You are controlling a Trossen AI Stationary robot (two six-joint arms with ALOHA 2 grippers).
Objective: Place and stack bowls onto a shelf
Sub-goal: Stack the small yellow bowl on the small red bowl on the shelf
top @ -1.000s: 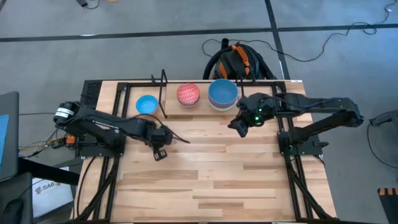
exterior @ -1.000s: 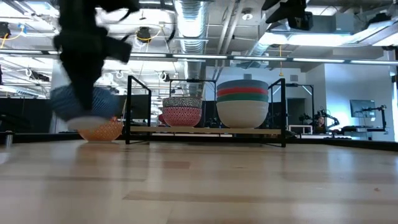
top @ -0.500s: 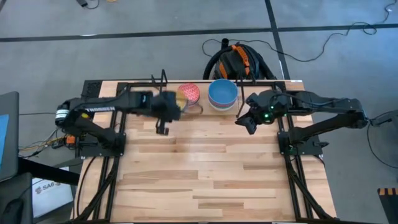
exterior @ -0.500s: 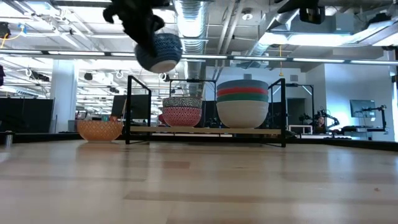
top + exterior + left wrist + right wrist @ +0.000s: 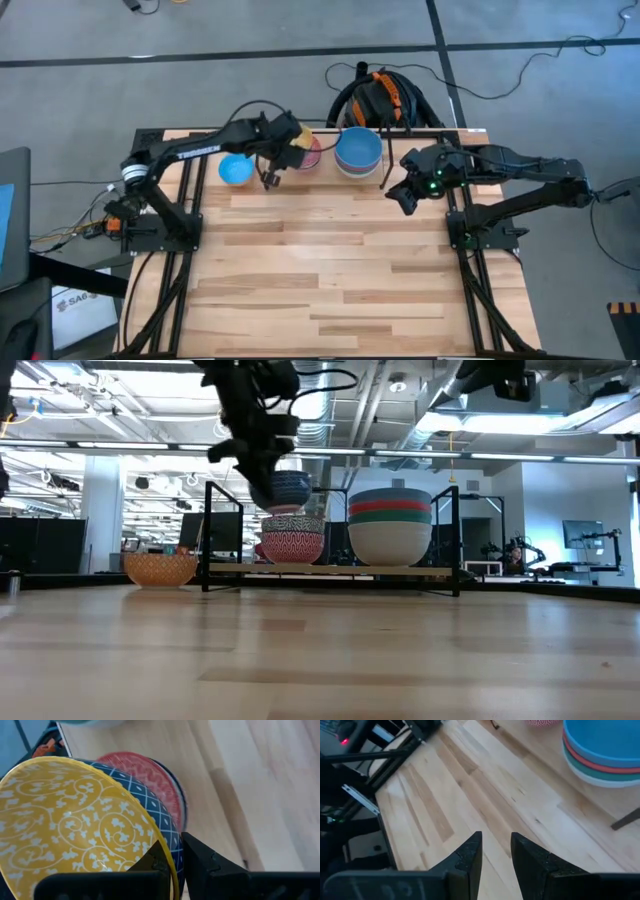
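The yellow bowl slants off to one side of the red bowl, so the robot's left gripper needs to keep hold of the yellow bowl's rim [image 5: 162, 837] and center the yellow bowl before letting go.
My left gripper [image 5: 172, 852] is shut on a bowl [image 5: 75, 820] that is yellow with white swirls inside and blue with a white lattice outside. It holds the bowl [image 5: 287, 491] just over the red patterned bowls [image 5: 293, 540] on the black shelf [image 5: 330, 568]. To the right on the shelf stands a stack of bigger bowls [image 5: 390, 525] with a blue one on top [image 5: 358, 148]. My right gripper [image 5: 496, 845] hangs open over the table [image 5: 330, 270], right of that stack, with nothing between its fingers. My left gripper pinches the bowl's rim [image 5: 167, 865], with one finger [image 5: 150, 862] inside the bowl and the other finger [image 5: 202, 862] on its blue outer wall. It comes slanting down from above. The bowl is lifted clear of the table, close over the red bowl [image 5: 150, 775].
A light blue bowl [image 5: 236, 168] sits on the table left of the shelf's left posts [image 5: 207, 535]. The near half of the table is bare wood. Black arm-mount rails [image 5: 470, 260] run along both table sides.
My left gripper has carried the bowl up from the table's left part, toward the far edge and the right, over the shelf's left post to above the red bowls. Its wrist has rolled on the way. My right gripper has drawn back a little toward the right edge.
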